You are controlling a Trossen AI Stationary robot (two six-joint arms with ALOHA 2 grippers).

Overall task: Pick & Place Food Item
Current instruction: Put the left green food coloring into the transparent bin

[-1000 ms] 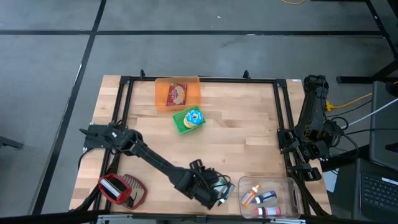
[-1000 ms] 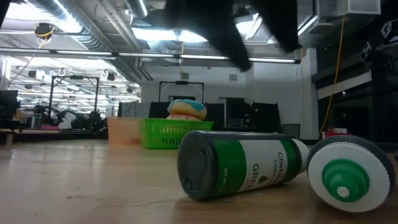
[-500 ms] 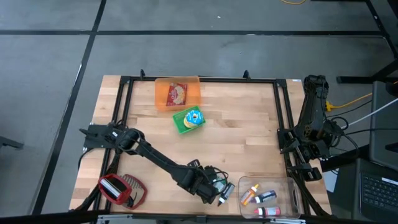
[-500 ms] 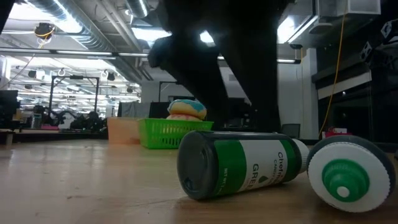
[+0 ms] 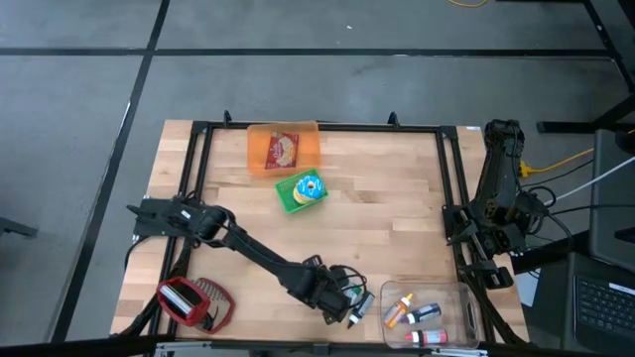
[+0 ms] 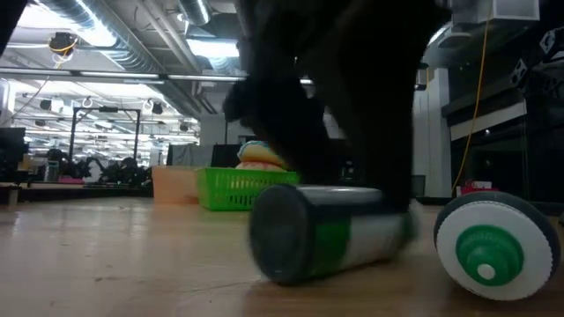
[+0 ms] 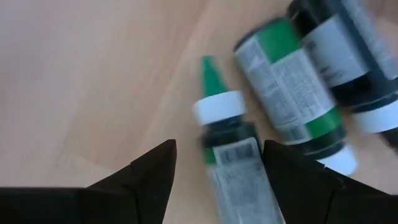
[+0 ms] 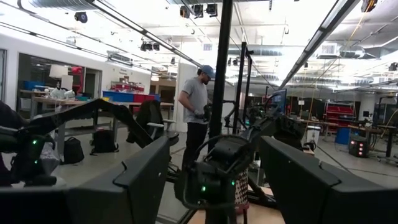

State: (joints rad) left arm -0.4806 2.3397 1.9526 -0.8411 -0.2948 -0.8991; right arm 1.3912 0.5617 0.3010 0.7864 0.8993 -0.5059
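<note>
The green-nozzled bottle is close beside the green-labelled bottle, so the robot's left gripper will first draw it clear, then take it near its white cap point(image 7: 220, 107).
Near the table's front edge lie small dark bottles with white caps. One has a green nozzle point(image 7: 214, 78) and lies between the fingers of my open left gripper point(image 7: 217, 149), which points steeply down over it point(image 5: 342, 303). Beside it lie a green-labelled bottle point(image 7: 289, 93) and another bottle point(image 7: 348, 56). In the low view a lying bottle point(image 6: 326, 233) shows blurred under the dark gripper, with a capped one point(image 6: 489, 251) beside it. My right gripper point(image 8: 214, 146) waits open at the table's right edge point(image 5: 501, 134). My left gripper comes from above with one finger point(image 7: 149, 177) on each side of the green-nozzled bottle's body point(image 7: 233, 155) and lies across it. The bottle rests on its side on the table. Whether a finger touches it, I cannot tell.
A clear bin point(image 5: 466, 297) holding several small bottles stands at the front right. At the back stand an orange container point(image 5: 260, 157) with a red packet and a green basket point(image 5: 288, 198) with a toy donut. A red item point(image 5: 193, 302) lies at the front left.
My left gripper has come down over the bottles near the front edge and tipped steeper, staying open. The lying bottle in the low view has rolled a little in place and now shows blurred.
</note>
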